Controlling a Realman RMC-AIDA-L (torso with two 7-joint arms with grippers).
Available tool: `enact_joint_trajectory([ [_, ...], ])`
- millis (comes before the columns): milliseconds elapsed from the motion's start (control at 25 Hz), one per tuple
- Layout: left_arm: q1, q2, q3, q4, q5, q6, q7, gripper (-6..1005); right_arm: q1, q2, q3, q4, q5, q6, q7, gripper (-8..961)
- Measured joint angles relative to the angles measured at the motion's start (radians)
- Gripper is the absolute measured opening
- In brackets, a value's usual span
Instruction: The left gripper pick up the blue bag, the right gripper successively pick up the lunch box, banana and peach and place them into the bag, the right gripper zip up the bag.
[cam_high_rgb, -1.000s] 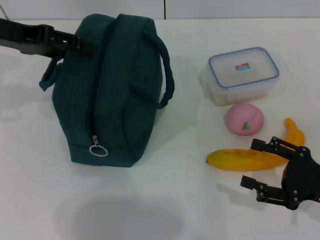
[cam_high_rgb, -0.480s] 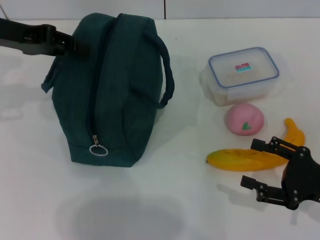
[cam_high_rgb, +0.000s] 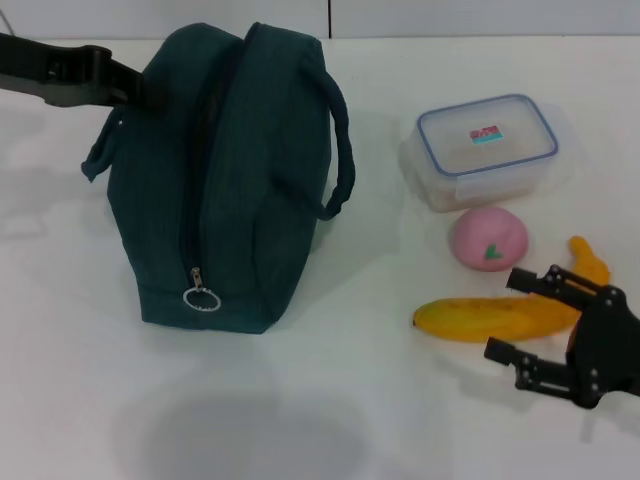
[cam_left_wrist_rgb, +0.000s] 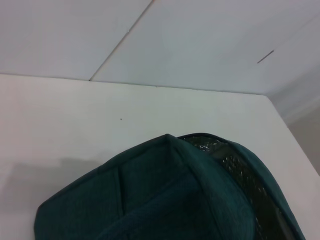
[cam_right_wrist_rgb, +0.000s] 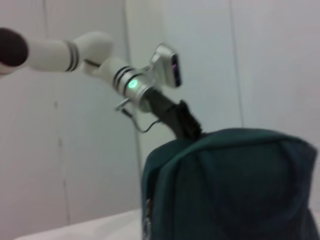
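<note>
The lunch box should be next for my right gripper, which should close on the blue rim's short side (cam_high_rgb: 541, 122), farthest from the blue bag.
The blue bag (cam_high_rgb: 240, 180) stands on the white table at the left, zip partly open, ring pull (cam_high_rgb: 201, 297) at its near end. My left gripper (cam_high_rgb: 125, 88) is shut on the bag's far upper edge; the right wrist view shows it (cam_right_wrist_rgb: 187, 127) at the bag's top (cam_right_wrist_rgb: 235, 185). The left wrist view shows the bag's top and opening (cam_left_wrist_rgb: 165, 200). The lunch box (cam_high_rgb: 487, 150), clear with a blue rim, sits at the right. The pink peach (cam_high_rgb: 487, 240) lies in front of it, then the banana (cam_high_rgb: 470, 320). My right gripper (cam_high_rgb: 517, 316) is open by the banana's right part.
The white table (cam_high_rgb: 320, 420) has bare room in front of the bag and between the bag and the food. Its far edge meets a pale wall (cam_high_rgb: 450, 20). The bag's handle (cam_high_rgb: 340, 150) loops out toward the lunch box.
The bag's top has shifted right and its opening has widened while the left gripper holds it. The right gripper has drifted slightly right and toward the banana.
</note>
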Motion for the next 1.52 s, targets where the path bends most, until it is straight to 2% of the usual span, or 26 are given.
enact_joint_trajectory([
  [240,0.007,0.002,-0.003,-0.003,-0.041,0.000,-0.011,33,-0.003,0.000,0.000,0.040,0.115,-0.009,0.044,812],
  [320,0.020,0.003,-0.004,-0.004,-0.089,0.000,-0.020,33,-0.008,0.000,0.000,0.065,0.247,-0.013,0.188,812],
  [360,0.025,0.003,-0.004,-0.004,-0.105,0.000,-0.023,33,-0.008,0.000,0.000,0.065,0.247,-0.013,0.188,812],
  [560,0.052,0.003,-0.004,-0.005,-0.193,-0.001,-0.030,33,-0.009,-0.007,0.000,0.115,0.458,0.033,0.515,812],
  [760,0.059,-0.013,-0.004,-0.007,-0.223,-0.003,-0.025,34,0.004,-0.013,0.000,0.119,0.553,0.146,0.782,812],
  [920,0.060,-0.027,-0.004,-0.007,-0.232,-0.006,-0.008,34,0.044,-0.001,-0.001,0.121,0.593,0.253,0.879,812],
  [1160,0.061,-0.046,-0.004,-0.016,-0.252,-0.010,0.022,33,0.113,0.003,0.001,0.157,0.597,0.391,0.952,812],
  [1520,0.060,-0.047,-0.004,-0.070,-0.265,-0.022,0.071,33,0.208,0.012,-0.023,0.180,0.587,0.572,1.023,812],
])
